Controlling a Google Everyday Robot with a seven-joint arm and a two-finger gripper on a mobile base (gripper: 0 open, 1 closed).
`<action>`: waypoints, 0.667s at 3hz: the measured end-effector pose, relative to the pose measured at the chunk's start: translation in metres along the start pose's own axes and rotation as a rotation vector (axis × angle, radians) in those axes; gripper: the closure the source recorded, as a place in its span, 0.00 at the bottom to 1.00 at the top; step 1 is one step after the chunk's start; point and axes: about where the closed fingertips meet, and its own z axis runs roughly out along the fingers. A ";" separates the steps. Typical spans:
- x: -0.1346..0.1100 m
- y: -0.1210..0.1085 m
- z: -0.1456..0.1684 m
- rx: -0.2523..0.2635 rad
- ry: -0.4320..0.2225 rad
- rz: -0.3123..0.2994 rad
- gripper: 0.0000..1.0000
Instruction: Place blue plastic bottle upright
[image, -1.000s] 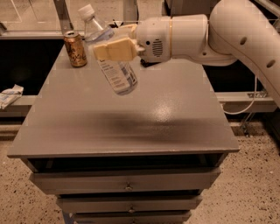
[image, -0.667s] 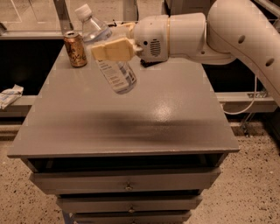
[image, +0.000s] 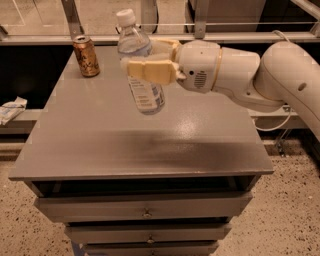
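Note:
Next, I let go of the plastic bottle, still hanging above the cabinet top, upright on the grey cabinet top's front half (image: 174, 142), just behind the drawers.
The plastic bottle (image: 142, 87) is clear with a white cap and a white-and-pale-blue label. It hangs in the air above the grey cabinet top (image: 150, 145), nearly upright, cap tilted slightly left. My gripper (image: 142, 64) reaches in from the right on a white arm and is shut on the bottle's middle, one cream finger (image: 150, 70) crossing in front of it. The bottle's base is well above the surface.
A bronze drink can (image: 86, 56) stands upright at the back left corner of the cabinet top. Drawers (image: 145, 205) sit below the front edge. A metal rail (image: 200, 37) runs behind the cabinet. Speckled floor lies around it.
The bottle has turned from a strong lean to nearly upright in my gripper. The gripper and bottle have shifted slightly right. The can has not moved.

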 end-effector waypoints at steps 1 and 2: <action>-0.006 -0.003 -0.027 0.006 -0.004 -0.069 1.00; 0.000 -0.004 -0.047 -0.009 -0.004 -0.110 1.00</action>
